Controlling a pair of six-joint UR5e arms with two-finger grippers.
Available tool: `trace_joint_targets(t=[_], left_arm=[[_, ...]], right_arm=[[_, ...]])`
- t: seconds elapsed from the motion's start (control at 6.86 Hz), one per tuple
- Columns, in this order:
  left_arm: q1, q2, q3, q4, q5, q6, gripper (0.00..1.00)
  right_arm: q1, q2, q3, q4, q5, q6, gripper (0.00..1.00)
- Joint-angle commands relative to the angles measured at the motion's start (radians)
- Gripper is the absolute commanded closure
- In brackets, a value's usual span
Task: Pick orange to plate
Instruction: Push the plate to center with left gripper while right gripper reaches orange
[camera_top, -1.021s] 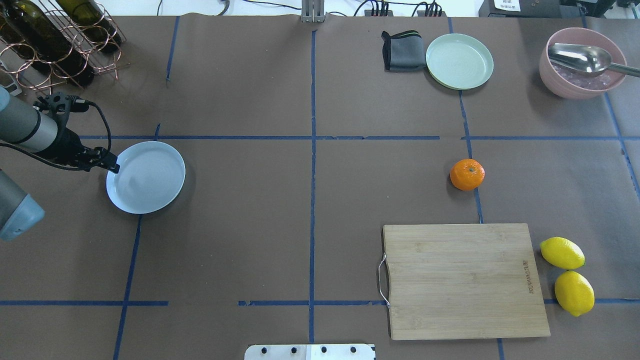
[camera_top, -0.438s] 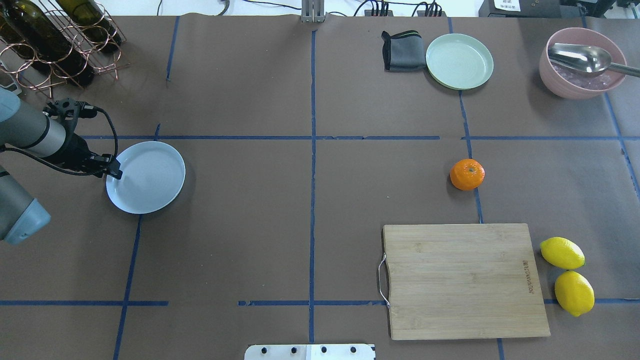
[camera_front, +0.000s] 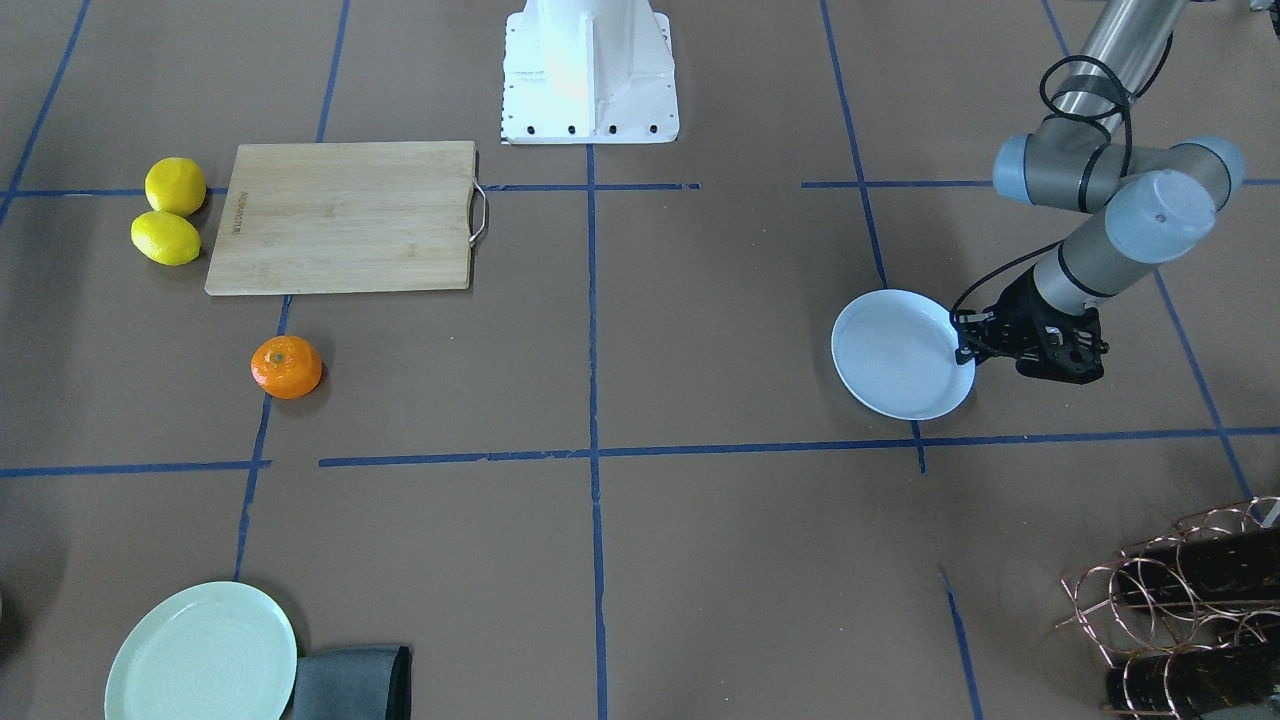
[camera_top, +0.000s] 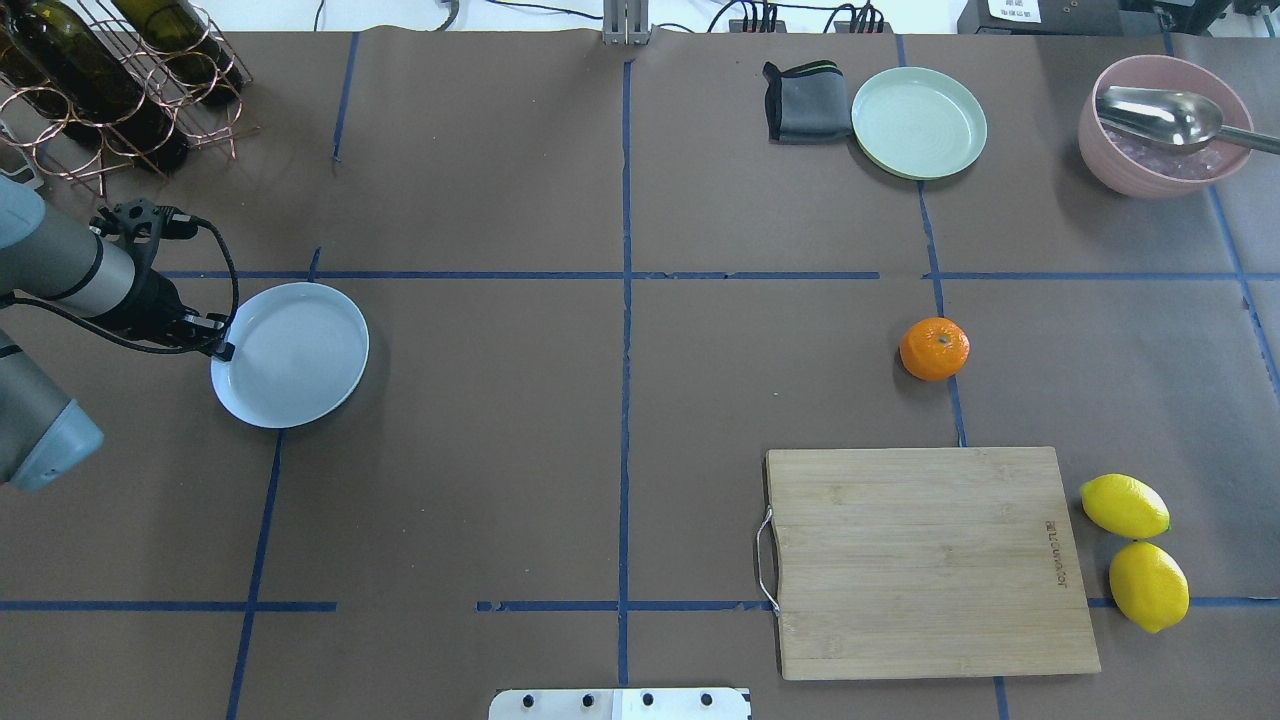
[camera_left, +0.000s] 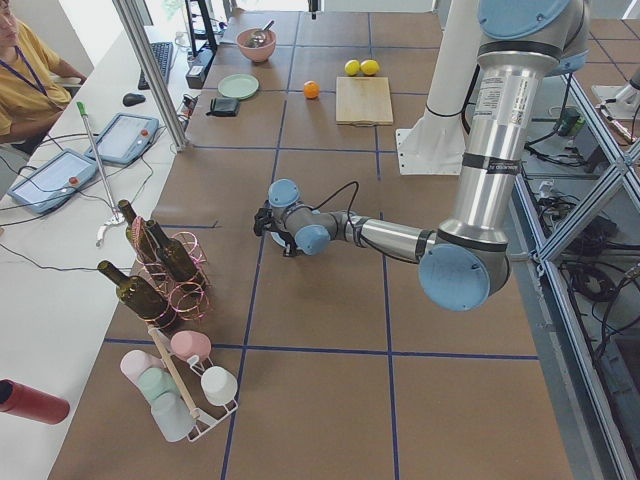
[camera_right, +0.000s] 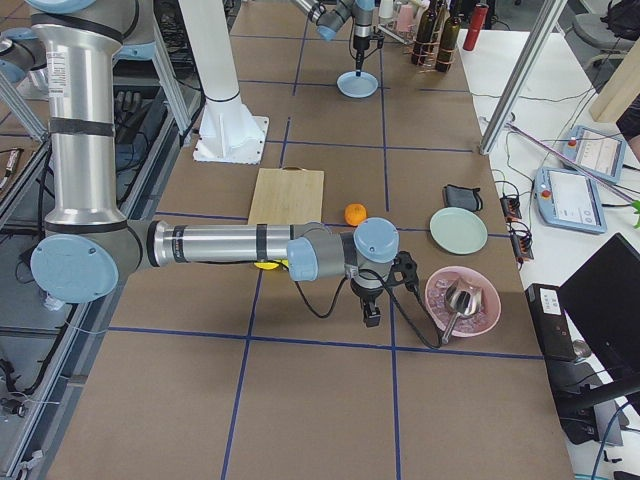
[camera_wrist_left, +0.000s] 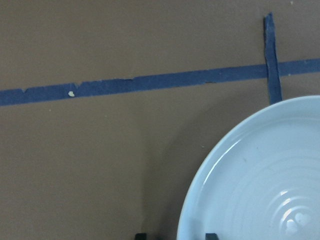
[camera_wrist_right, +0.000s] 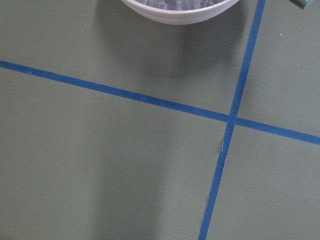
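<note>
My left gripper will let go of the pale bluish-white plate on the middle blue tape line (camera_front: 588, 341), between its crossings.
The orange (camera_top: 934, 349) sits on the brown table right of centre, just beyond the cutting board; it also shows in the front view (camera_front: 287, 367). Far off on the left lies the pale bluish-white plate (camera_top: 300, 360), empty. My left gripper (camera_top: 224, 348) is at the plate's left rim. In the left wrist view its two fingertips (camera_wrist_left: 211, 235) stand apart, open, with the plate's (camera_wrist_left: 260, 185) edge between them. My right gripper (camera_right: 372, 318) shows in the exterior right view, low beside the pink bowl; I cannot tell whether it is open or shut.
A wooden cutting board (camera_top: 930, 560) lies at the near right with two lemons (camera_top: 1124, 505) beside it. At the far right stand a pale green plate (camera_top: 919, 122), a grey cloth (camera_top: 805, 102) and a pink bowl (camera_top: 1105, 150) holding a metal spoon. A wire bottle rack (camera_top: 110, 80) fills the far left corner.
My left gripper has shifted slightly along the plate's left rim toward the robot's side. The plate has barely moved and the orange has stayed put.
</note>
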Motion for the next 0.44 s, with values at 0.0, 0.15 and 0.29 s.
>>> trace_joint_targets(t=[0.0, 0.15, 0.29], left_arm=[[0.001, -0.007, -0.067, -0.002, -0.057, -0.083, 1.00], [0.001, -0.094, -0.081, -0.002, -0.100, -0.216, 1.00], [0.008, -0.198, -0.079, -0.004, -0.102, -0.392, 1.00]], right_arm=[[-0.001, 0.001, 0.001, 0.000, -0.002, 0.002, 0.00], [-0.001, 0.001, 0.007, 0.000, 0.000, 0.002, 0.00], [-0.001, 0.001, 0.006, 0.000, 0.015, 0.002, 0.00]])
